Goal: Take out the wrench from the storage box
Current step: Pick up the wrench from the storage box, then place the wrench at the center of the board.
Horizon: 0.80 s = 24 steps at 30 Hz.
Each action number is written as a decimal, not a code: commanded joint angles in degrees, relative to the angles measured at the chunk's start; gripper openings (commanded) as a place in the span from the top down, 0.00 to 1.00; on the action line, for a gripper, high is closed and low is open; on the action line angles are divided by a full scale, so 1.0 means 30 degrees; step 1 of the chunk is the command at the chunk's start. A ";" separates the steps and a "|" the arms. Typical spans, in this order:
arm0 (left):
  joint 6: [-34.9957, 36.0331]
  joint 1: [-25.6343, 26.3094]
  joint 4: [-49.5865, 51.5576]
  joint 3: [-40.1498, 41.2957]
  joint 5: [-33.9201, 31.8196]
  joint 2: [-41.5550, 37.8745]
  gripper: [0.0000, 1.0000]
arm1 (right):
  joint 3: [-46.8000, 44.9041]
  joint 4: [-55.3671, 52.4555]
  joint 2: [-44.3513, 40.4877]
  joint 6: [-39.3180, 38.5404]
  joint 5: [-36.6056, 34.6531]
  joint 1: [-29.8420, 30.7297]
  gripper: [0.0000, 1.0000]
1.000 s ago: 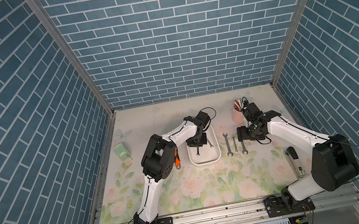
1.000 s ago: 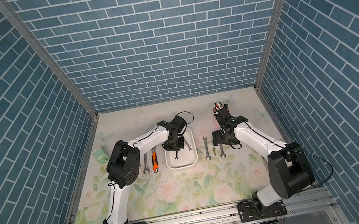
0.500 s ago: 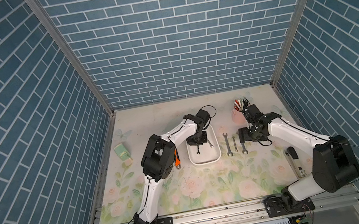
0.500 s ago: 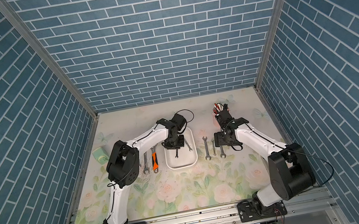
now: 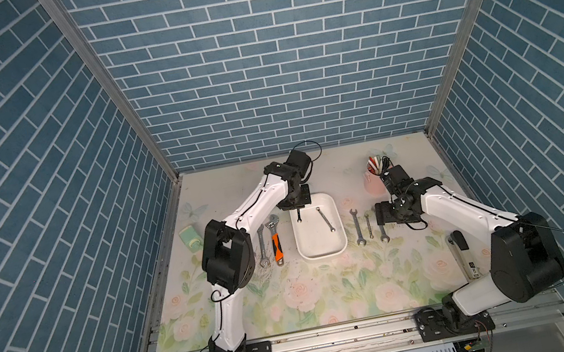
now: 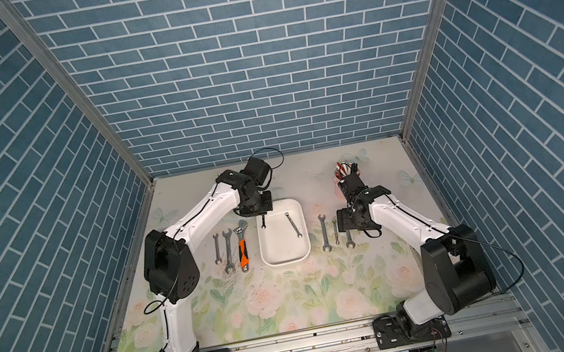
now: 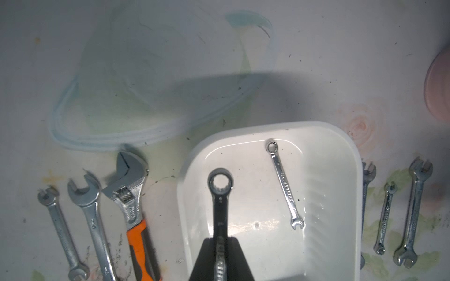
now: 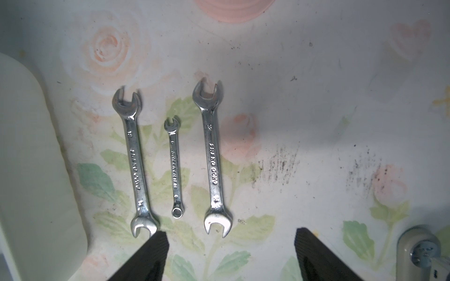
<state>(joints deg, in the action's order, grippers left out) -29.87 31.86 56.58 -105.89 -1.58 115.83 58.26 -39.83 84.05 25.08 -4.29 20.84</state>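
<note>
Next, my left gripper lets go of the dark ring-ended wrench beside the outermost plain wrench, on its green block side (image 5: 238, 245) (image 7: 31, 241).
The storage box (image 5: 322, 255) (image 6: 285, 262) (image 7: 356, 170) is a shallow white tray in the middle of the mat. My left gripper (image 7: 220, 239) (image 5: 296, 207) is shut on the shank of a dark ring-ended wrench (image 7: 220, 194) (image 5: 298, 217) (image 6: 263, 222). The wrench hangs over the box's far left corner, just inside the rim. A small silver wrench (image 5: 325, 219) (image 6: 293, 224) (image 7: 285, 185) lies slantwise on the box floor. My right gripper (image 8: 231, 233) (image 5: 381, 214) stands open and empty, low over the mat to the right of the box.
Three silver wrenches (image 8: 213, 158) (image 5: 368, 226) lie in a row right of the box, under my right gripper. Left of the box lie plain wrenches (image 6: 228, 251) and an orange-handled adjustable wrench (image 5: 276, 242) (image 7: 136, 219). A pink cup of pens (image 5: 375, 178) stands at the back right.
My left gripper has lifted the dark wrench well up and carried it toward the box's left rim. The right arm has hardly moved.
</note>
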 commanded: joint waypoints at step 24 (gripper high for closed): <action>0.3258 -0.6969 -0.3890 1.0215 -0.1515 -0.2794 0.98 | 0.0021 -0.0246 -0.0244 0.0136 0.0465 -0.0058 0.15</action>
<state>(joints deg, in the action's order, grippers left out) -21.23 11.38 46.39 -76.01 -3.73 106.63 58.26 -39.83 84.01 25.08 -3.18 20.82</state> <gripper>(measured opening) 0.135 0.853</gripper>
